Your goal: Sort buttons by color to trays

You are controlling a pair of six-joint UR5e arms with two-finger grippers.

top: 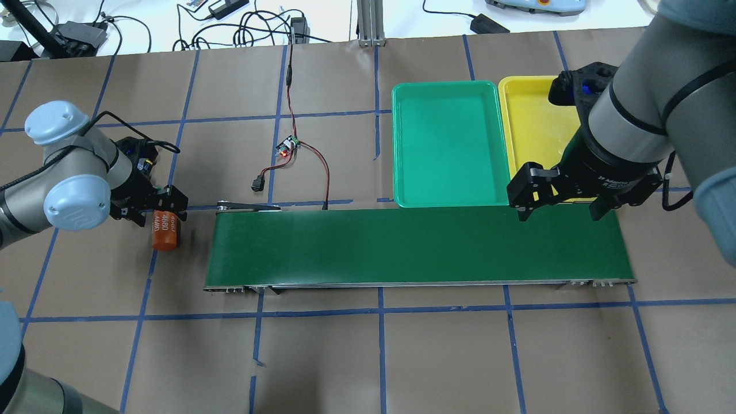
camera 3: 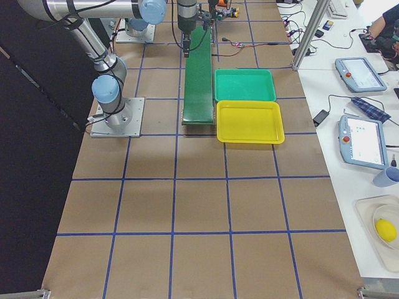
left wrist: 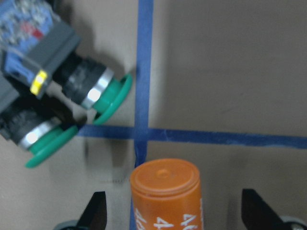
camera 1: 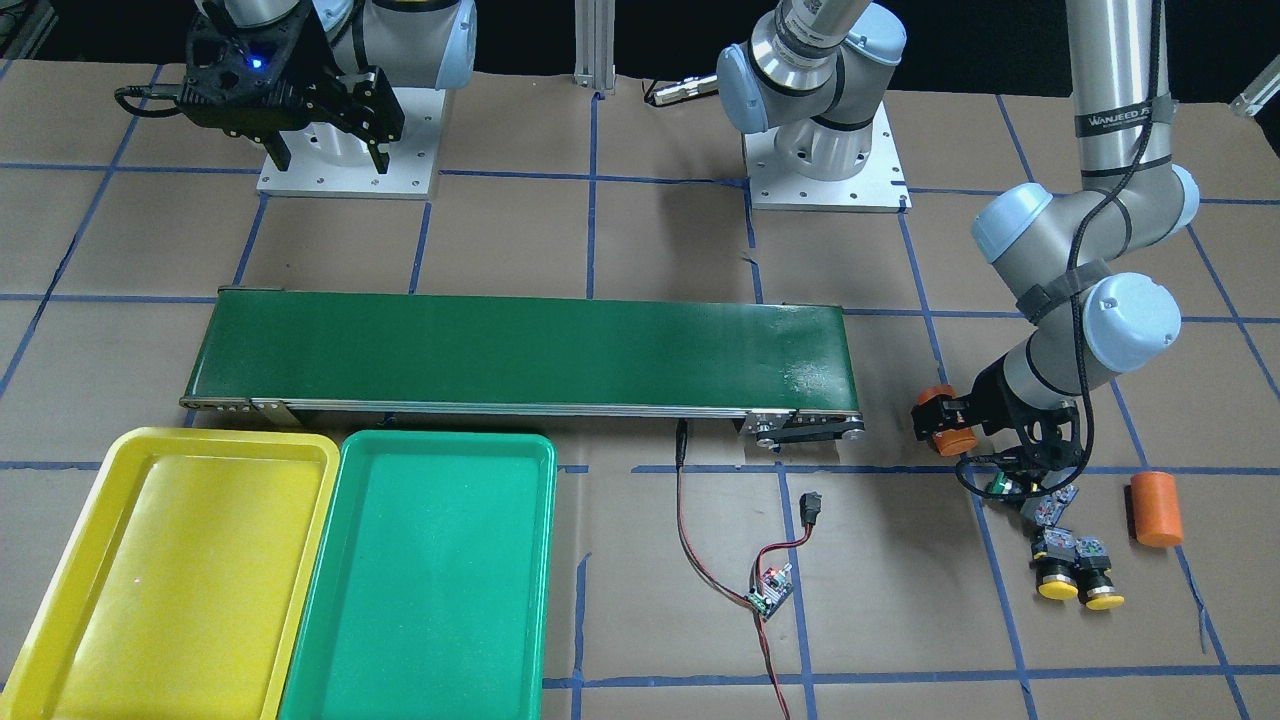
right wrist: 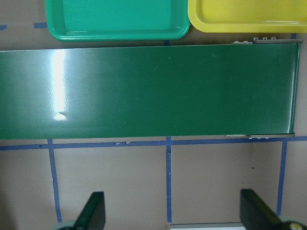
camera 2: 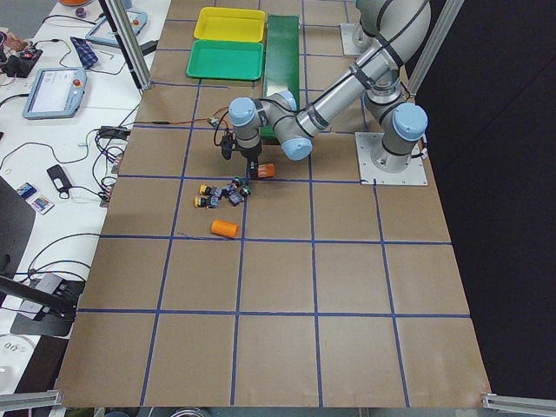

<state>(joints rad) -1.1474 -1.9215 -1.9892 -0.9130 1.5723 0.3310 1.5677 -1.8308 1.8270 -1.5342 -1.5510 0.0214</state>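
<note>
My left gripper will grip the orange cylinder, now lying between its open fingers. It will put the cylinder down on the dark-green conveyor belt (camera 1: pixel 780 347), near its end closest to the buttons.
Two green-capped buttons (left wrist: pixel 103 91) (left wrist: pixel 45 143) lie on their sides on the paper, just past my left gripper (left wrist: pixel 175 215). One green cap (camera 1: pixel 1000 487) shows under the arm. Two yellow-capped buttons (camera 1: pixel 1055 575) (camera 1: pixel 1100 585) lie beside them. My left gripper (top: pixel 158 210) is open and low, with an orange "4680" cylinder (left wrist: pixel 165 191) lying between its fingers without being gripped. The yellow tray (camera 1: pixel 180 580) and green tray (camera 1: pixel 430 580) lie side by side, both empty. My right gripper (top: pixel 560 207) is open and empty above the conveyor's end near the trays (right wrist: pixel 175 215).
A long dark-green conveyor belt (top: pixel 420 247) runs alongside the trays. A second orange cylinder (camera 1: pixel 1155 508) lies beyond the yellow buttons. A small circuit board with red and black wires (camera 1: pixel 770 590) lies in front of the belt.
</note>
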